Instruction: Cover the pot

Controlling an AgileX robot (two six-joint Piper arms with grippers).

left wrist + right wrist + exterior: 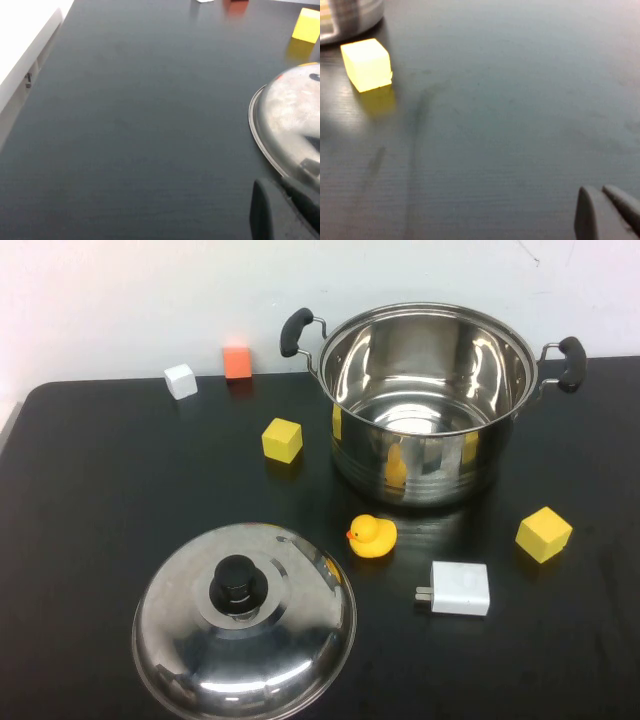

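Observation:
Next, my left gripper needs to go to the black knob [238,583] on top of the steel lid and close there.
The large steel pot [425,400] with two black side handles stands open and empty at the back right of the black table. The domed steel lid [245,635] with a black knob lies flat at the front left, apart from the pot. Neither arm shows in the high view. My left gripper [285,200] is shut and empty, low over the table right beside the lid's rim [260,135]. My right gripper [602,205] is shut and empty over bare table, some way from a yellow cube [367,64] and the pot's base [350,17].
A yellow rubber duck [372,536] and a white charger plug [458,588] lie in front of the pot. Yellow cubes sit at the pot's left [282,439] and front right [543,533]. A white cube [181,380] and an orange cube [237,361] are at the back left.

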